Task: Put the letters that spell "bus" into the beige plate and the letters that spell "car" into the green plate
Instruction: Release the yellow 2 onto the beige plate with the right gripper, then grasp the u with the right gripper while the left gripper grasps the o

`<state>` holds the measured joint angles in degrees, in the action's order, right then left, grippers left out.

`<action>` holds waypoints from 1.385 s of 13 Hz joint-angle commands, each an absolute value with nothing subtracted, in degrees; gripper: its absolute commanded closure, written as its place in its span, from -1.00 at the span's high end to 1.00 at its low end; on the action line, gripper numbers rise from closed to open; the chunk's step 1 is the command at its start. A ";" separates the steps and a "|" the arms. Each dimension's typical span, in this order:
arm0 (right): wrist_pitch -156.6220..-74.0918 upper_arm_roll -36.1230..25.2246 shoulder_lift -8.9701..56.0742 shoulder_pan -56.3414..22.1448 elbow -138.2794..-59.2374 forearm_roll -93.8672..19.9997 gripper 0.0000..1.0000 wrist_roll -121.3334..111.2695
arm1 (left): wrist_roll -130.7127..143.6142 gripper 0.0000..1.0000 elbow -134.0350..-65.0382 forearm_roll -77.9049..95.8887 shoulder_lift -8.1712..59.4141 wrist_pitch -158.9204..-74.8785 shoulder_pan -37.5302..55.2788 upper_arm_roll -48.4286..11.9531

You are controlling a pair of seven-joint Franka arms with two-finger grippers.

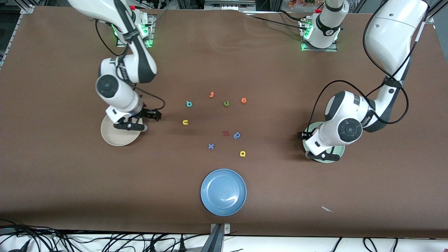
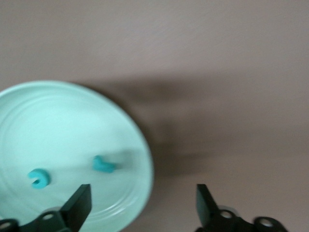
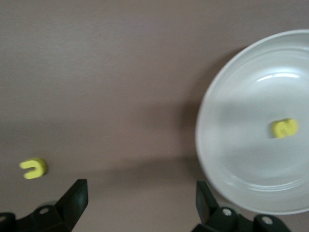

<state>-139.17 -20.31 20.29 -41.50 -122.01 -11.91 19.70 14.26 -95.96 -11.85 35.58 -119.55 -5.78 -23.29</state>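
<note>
The yellow "u" is the letter lying nearest the teal "b". My right gripper should next close across the open end and rounded end (image 1: 185,122) (image 3: 34,168) of it.
My left gripper (image 2: 142,208) hangs open and empty over the rim of the green plate (image 2: 58,121), which holds the teal "c" (image 2: 38,178) and teal "r" (image 2: 104,164). My right gripper (image 3: 140,203) is open and empty over the table beside the beige plate (image 3: 231,159), where the yellow "s" (image 3: 284,128) lies. On the table are the yellow "u" (image 1: 185,122), teal "b" (image 1: 189,103) and yellow "a" (image 1: 242,153). In the front view the right gripper (image 1: 134,120) is at the beige plate (image 1: 117,138) and the left gripper (image 1: 320,150) over the green plate (image 1: 338,153).
Other letters lie mid-table: an orange "f" (image 1: 211,94), a green "u" (image 1: 226,103), an orange "e" (image 1: 244,100), a red "m" (image 1: 226,133), a blue rounded letter (image 1: 237,135) and a blue "x" (image 1: 210,146). A blue plate (image 1: 224,191) sits nearest the front camera.
</note>
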 commanded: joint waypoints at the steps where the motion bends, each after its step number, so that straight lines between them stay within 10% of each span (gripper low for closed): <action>1: -144.21 -20.92 23.46 -46.65 -121.11 -13.18 0.98 27.30 | 13.89 1.00 -91.86 -12.48 36.03 -119.00 -2.66 -25.40; 9: -148.01 -18.02 31.27 -50.71 -114.62 -15.56 0.97 33.14 | 17.84 1.00 -69.10 -12.39 51.84 -120.06 12.19 -21.73; 18: -142.73 -17.05 33.75 -48.78 -111.71 -15.64 0.97 23.30 | 18.02 0.96 -68.64 -12.39 57.56 -133.23 22.32 -13.45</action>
